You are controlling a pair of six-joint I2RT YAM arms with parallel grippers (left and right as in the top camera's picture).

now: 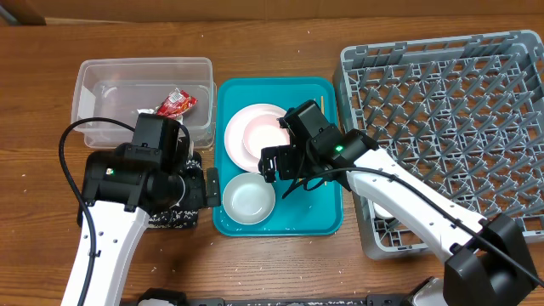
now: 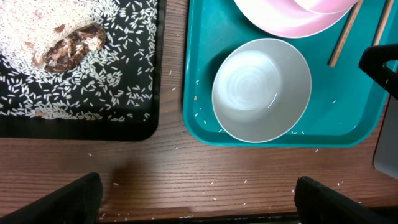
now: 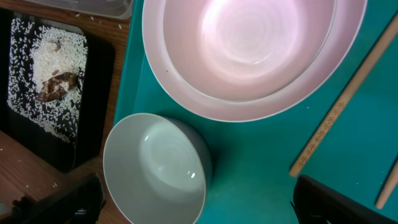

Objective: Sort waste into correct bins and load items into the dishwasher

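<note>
My right gripper is about to close on the white bowl's rim [image 1: 273,192] [image 3: 204,182], on the side nearest the chopsticks, to lift it toward the grey dish rack.
The white bowl [image 1: 248,197] sits in the near left of the teal tray [image 1: 327,217], with the pink plate [image 1: 255,132] behind it. My right gripper [image 1: 279,163] hangs open above the bowl [image 3: 155,168] and the plate [image 3: 249,50]. The chopsticks [image 3: 336,112] lie on the tray to its right. My left gripper [image 1: 210,188] is open and empty over the table [image 2: 196,202], between the black tray [image 2: 74,121] of rice scraps [image 2: 37,31] and the bowl [image 2: 261,90]. The red wrapper [image 1: 174,104] lies in the clear tub [image 1: 93,72]. The cup is partly in view in the dish rack, beside my right arm.
The grey dish rack [image 1: 450,110] fills the right side, touching the teal tray's right edge. A brown food lump [image 2: 68,50] lies among the rice. Loose grains are scattered on the wood [image 2: 211,183] in front of both trays. My right arm crosses the rack's near left corner.
</note>
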